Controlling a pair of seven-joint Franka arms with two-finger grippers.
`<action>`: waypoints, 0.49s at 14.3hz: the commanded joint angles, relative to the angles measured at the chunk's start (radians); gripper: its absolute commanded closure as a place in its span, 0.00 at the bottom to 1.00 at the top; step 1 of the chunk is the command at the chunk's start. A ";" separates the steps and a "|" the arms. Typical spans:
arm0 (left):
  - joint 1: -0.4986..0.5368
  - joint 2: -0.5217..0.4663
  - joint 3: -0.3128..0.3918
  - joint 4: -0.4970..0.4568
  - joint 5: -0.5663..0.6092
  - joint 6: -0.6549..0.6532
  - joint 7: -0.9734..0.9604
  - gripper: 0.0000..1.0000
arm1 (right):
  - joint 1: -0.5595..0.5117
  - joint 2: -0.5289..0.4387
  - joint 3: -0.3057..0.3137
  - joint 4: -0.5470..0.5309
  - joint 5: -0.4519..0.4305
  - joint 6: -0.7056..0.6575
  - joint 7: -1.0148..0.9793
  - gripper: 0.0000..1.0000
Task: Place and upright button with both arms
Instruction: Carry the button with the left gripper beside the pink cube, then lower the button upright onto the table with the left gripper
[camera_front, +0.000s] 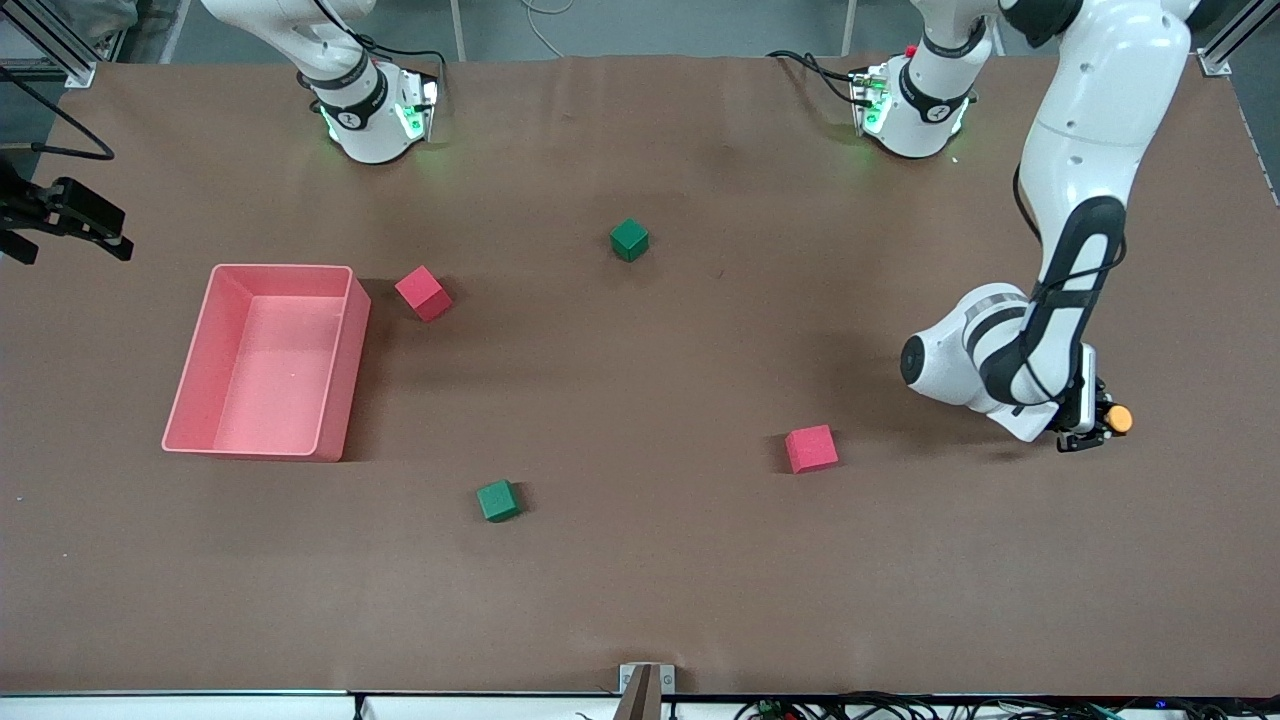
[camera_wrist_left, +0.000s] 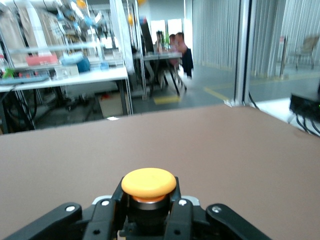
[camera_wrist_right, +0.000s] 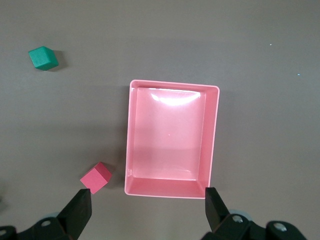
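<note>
I need to let go of the button with my left gripper, upright on the bare table (camera_front: 1093, 398) between the lone red cube and the table's side edge.
The button (camera_front: 1119, 418) has a round orange cap on a dark body. My left gripper (camera_front: 1090, 428) is shut on its body, low over the table toward the left arm's end, beside a red cube (camera_front: 811, 448). In the left wrist view the cap (camera_wrist_left: 148, 181) stands out above the two black fingers (camera_wrist_left: 106, 215) that clamp the body. My right gripper (camera_wrist_right: 146, 198) is open and empty, high over the table beside the pink bin (camera_wrist_right: 131, 140). It shows at the left edge of the front view.
The pink bin (camera_front: 345, 370) stands toward the right arm's end, a red cube (camera_front: 423, 293) beside it. One green cube (camera_front: 629, 240) lies mid-table nearer the bases and another green cube (camera_front: 497, 500) nearer the front camera.
</note>
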 joint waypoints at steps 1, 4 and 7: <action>0.013 0.056 -0.001 0.036 0.068 -0.068 -0.098 1.00 | -0.024 -0.019 0.007 -0.018 0.017 0.010 -0.022 0.00; 0.006 0.098 -0.001 0.038 0.070 -0.116 -0.129 1.00 | -0.031 -0.017 0.007 -0.012 0.017 0.011 -0.024 0.00; 0.002 0.132 -0.003 0.038 0.070 -0.134 -0.162 1.00 | -0.034 -0.014 0.007 -0.012 0.017 0.022 -0.024 0.00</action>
